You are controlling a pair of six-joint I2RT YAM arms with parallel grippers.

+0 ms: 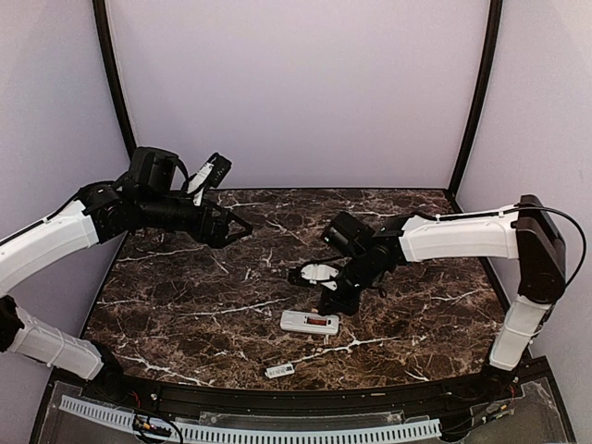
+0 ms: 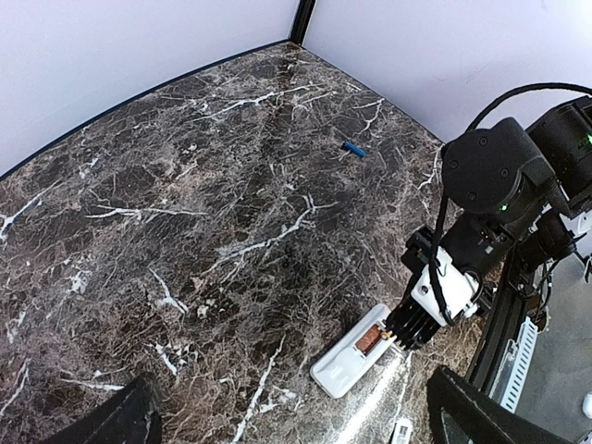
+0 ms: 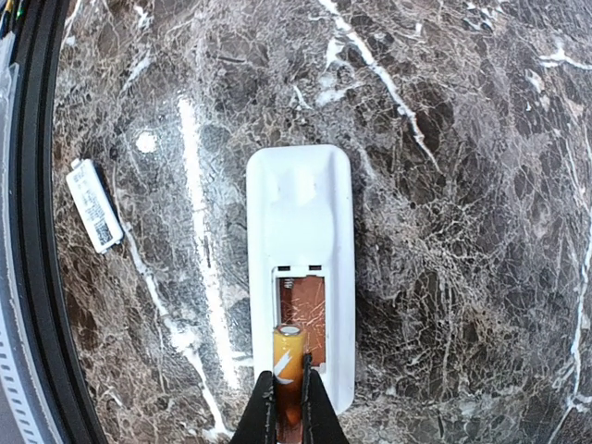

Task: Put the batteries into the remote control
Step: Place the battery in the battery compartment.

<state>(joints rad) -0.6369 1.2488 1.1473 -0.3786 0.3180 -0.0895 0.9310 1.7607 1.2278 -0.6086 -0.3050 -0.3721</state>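
I should let go of the orange-red battery with my right gripper in the middle of the white remote control's open battery bay (image 1: 317, 321) (image 3: 302, 321).
The white remote control (image 3: 301, 217) lies back-up on the marble table, its battery bay open and empty. My right gripper (image 3: 289, 381) is shut on the orange-red battery (image 3: 289, 347) and holds it tilted, its tip over the near left part of the bay. In the top view, the right gripper (image 1: 329, 301) stands over the remote (image 1: 310, 322). The blue battery (image 2: 353, 148) lies alone far back on the table. My left gripper (image 1: 236, 228) is open and empty, raised at the far left.
The loose white battery cover (image 3: 94, 204) lies left of the remote near the table's front edge (image 1: 277, 387), and shows in the top view (image 1: 279, 370). The left wrist view shows the right arm (image 2: 490, 203) over the remote (image 2: 347, 363).
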